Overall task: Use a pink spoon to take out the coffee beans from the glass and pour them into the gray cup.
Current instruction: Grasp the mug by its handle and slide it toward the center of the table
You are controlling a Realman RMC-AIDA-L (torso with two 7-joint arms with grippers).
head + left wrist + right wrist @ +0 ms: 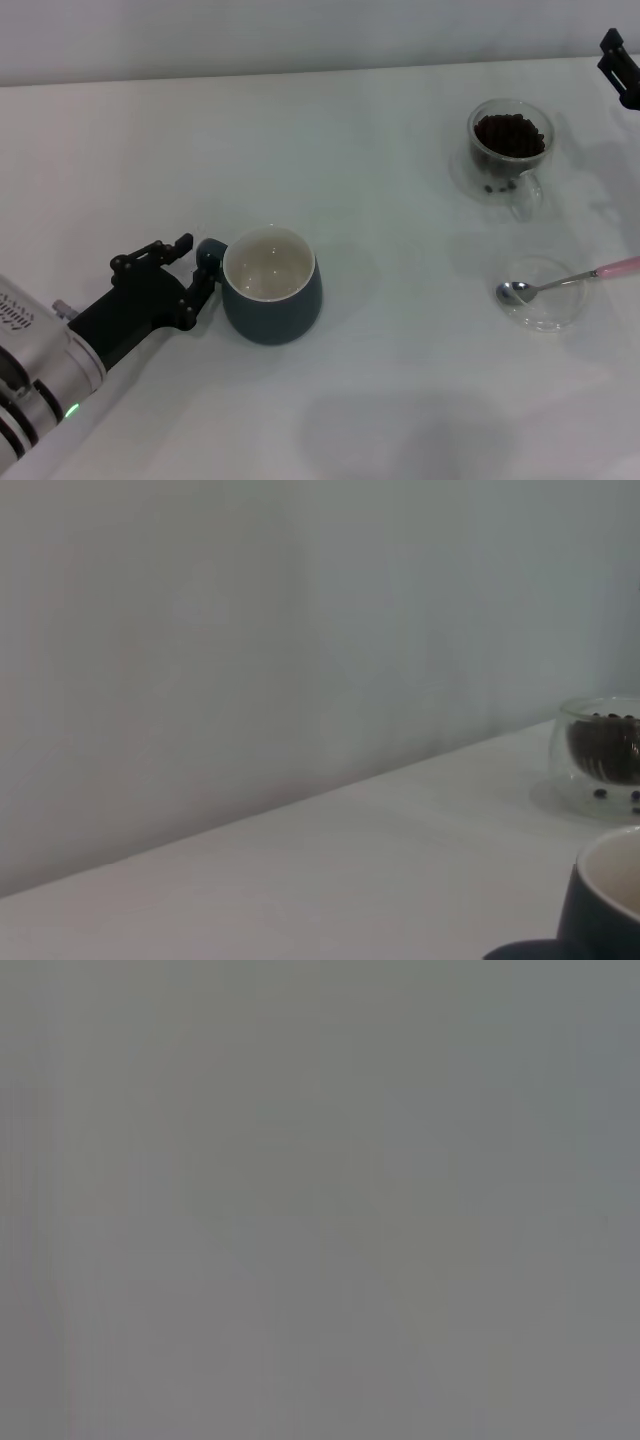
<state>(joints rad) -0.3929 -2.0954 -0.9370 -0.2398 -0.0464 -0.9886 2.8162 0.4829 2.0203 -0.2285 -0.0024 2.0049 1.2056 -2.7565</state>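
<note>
The pink spoon's handle reaches just outside the clear dish. Next, I will use my right gripper to take hold of the pink part of the handle (621, 267) there.
The gray cup (270, 285) stands upright at the front left, its cream inside empty. It also shows in the left wrist view (605, 905). My left gripper (197, 266) is open at the cup's handle, one finger on each side of it. The glass (510, 150) with the coffee beans (510, 135) stands at the back right, and also shows in the left wrist view (600, 755). The pink spoon (560, 284) lies with its bowl in a flat clear dish, handle pointing right. My right gripper (620, 65) is high at the back right edge, apart from everything.
The flat clear glass dish (545, 312) sits at the front right of the white table (400, 240), in front of the glass. A plain wall stands behind the table (250, 630). The right wrist view is a blank grey field.
</note>
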